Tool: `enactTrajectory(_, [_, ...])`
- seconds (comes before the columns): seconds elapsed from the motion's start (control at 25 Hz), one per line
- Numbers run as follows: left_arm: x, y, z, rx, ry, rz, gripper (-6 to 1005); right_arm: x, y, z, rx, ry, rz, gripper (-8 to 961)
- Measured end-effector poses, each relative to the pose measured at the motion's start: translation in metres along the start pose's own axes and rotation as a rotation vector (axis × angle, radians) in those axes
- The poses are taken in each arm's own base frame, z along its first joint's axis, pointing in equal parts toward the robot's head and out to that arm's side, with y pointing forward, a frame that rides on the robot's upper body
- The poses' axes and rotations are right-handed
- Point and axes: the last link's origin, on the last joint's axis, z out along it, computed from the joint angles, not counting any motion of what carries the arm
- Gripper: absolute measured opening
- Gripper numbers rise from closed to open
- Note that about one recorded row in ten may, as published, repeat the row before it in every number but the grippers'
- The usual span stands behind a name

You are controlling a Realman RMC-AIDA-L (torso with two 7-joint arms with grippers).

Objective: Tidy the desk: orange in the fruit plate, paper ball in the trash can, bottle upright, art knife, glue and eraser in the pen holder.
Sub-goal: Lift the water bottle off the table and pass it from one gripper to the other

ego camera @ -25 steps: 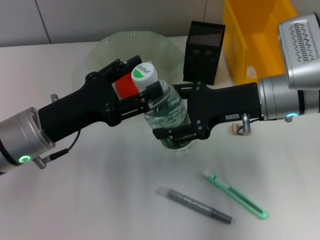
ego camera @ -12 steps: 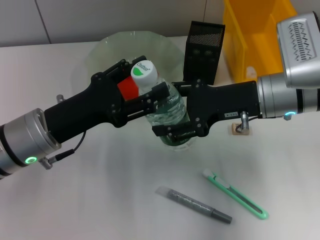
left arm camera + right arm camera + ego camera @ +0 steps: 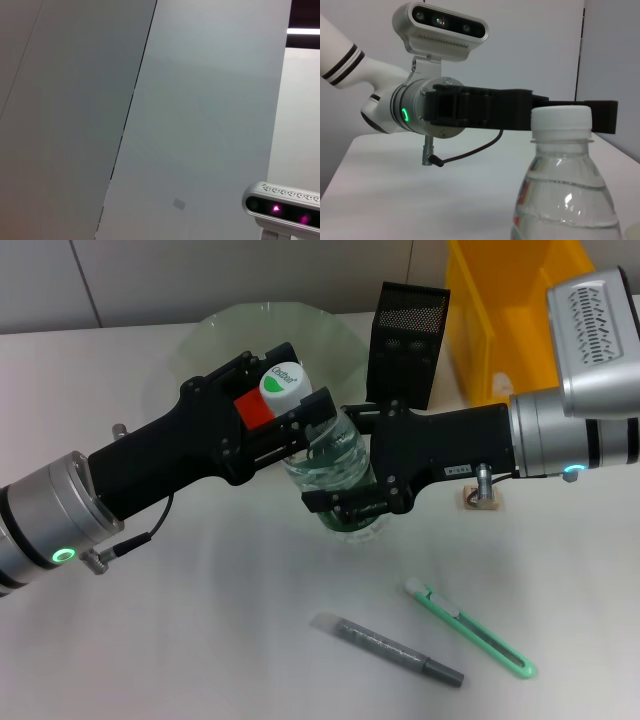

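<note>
The bottle is leaning with my left gripper open around its neck (image 3: 562,147), so it's too early to close that gripper; the bottle should straighten first.
A clear plastic bottle (image 3: 335,465) with a white cap and a green label stands nearly upright, leaning slightly left, with its base near the table. My left gripper (image 3: 288,412) comes in from the left and is open around its neck, just under the cap. My right gripper (image 3: 338,475) comes in from the right and is shut around its body. The right wrist view shows the bottle (image 3: 565,180) close up, with the left gripper (image 3: 520,111) behind the cap. A green art knife (image 3: 470,628), a grey glue stick (image 3: 390,648) and a small eraser (image 3: 478,498) lie on the table. The orange and the paper ball are out of view.
A greenish glass fruit plate (image 3: 195,350) stands at the back behind my left arm. A black mesh pen holder (image 3: 408,340) stands behind the bottle, with a yellow bin (image 3: 505,320) to its right. The left wrist view shows only a wall and the right arm's camera (image 3: 282,205).
Both grippers and the bottle have barely moved. The knife, glue and eraser have not moved.
</note>
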Motion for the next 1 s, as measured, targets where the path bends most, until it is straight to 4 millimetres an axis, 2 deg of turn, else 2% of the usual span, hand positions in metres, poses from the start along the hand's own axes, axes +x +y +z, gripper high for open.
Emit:
enactTrajectory(0.12, [-0.0002,0.0007,0.0,-0.003,0.001,-0.002,810,-0.0004,-0.0004,0.001,-0.001,-0.001,-0.002,762])
enactTrajectory(0.64, [0.0004,0.0009,-0.0019,0.002,0.009,-0.002,425,-0.0027,-0.0012,0.0035,-0.007,-0.002,-0.006,761])
enactTrajectory(1.0, [0.0001,-0.0015,-0.0031,0.019,0.006,0.0,481,-0.0029,-0.0007,0.0043,-0.01,-0.001,-0.004,760])
